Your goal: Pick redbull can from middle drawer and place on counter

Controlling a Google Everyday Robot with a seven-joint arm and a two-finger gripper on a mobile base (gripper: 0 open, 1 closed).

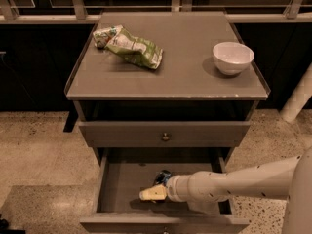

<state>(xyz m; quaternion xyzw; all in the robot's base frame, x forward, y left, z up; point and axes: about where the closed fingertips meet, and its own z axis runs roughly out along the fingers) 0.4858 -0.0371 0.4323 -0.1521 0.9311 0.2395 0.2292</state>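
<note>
Next, I close my gripper around the body of the redbull can (163, 177) inside the open middle drawer.
The middle drawer (117, 189) is pulled out below a closed drawer. The redbull can (163, 176), dark blue with a silver top, stands on the drawer floor near the middle. My gripper (150, 192) reaches in from the right on a white arm (229, 182). Its pale tip is low inside the drawer, just in front of and slightly left of the can. The arm's wrist hides the can's lower right side. I cannot tell whether it touches the can. The counter (180, 72) is the grey cabinet top above.
A green and white snack bag (129, 46) lies at the counter's back left. A white bowl (233, 57) stands at its right side. The closed drawer (165, 133) with a small knob overhangs the back of the open drawer. Speckled floor surrounds the cabinet.
</note>
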